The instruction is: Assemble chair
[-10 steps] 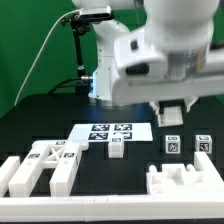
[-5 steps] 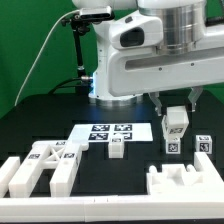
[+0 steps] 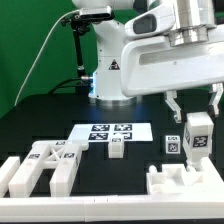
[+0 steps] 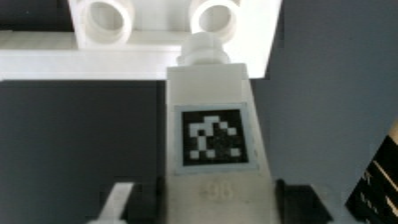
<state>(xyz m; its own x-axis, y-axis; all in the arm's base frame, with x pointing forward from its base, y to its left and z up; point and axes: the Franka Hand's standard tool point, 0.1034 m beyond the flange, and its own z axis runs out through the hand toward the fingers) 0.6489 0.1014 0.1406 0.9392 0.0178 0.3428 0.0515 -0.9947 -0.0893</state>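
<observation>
My gripper will let go of the white leg bar upright in the blocky white chair part's round hole (image 3: pixel 205 187) (image 4: pixel 215 18) nearest its tip.
My gripper (image 3: pixel 195 108) is shut on a white leg bar (image 3: pixel 197 135) that bears a square tag and hangs upright. It is held just above the blocky white chair part (image 3: pixel 185 182) at the front of the exterior view's right. In the wrist view the bar (image 4: pixel 214 130) runs out between my fingers (image 4: pixel 121 200), and its tip points at a white part with two round holes (image 4: pixel 160 20). A second tagged bar (image 3: pixel 172 144) stands just to the exterior view's left of the held one.
The marker board (image 3: pixel 112 131) lies mid-table with a small white cube (image 3: pixel 116 148) at its front edge. Tagged white chair panels (image 3: pixel 40 165) lie at the front of the exterior view's left. A white border rail (image 3: pixel 100 205) runs along the front.
The gripper has carried the leg bar toward the exterior view's right and a little lower, to above the blocky part at the front right.
</observation>
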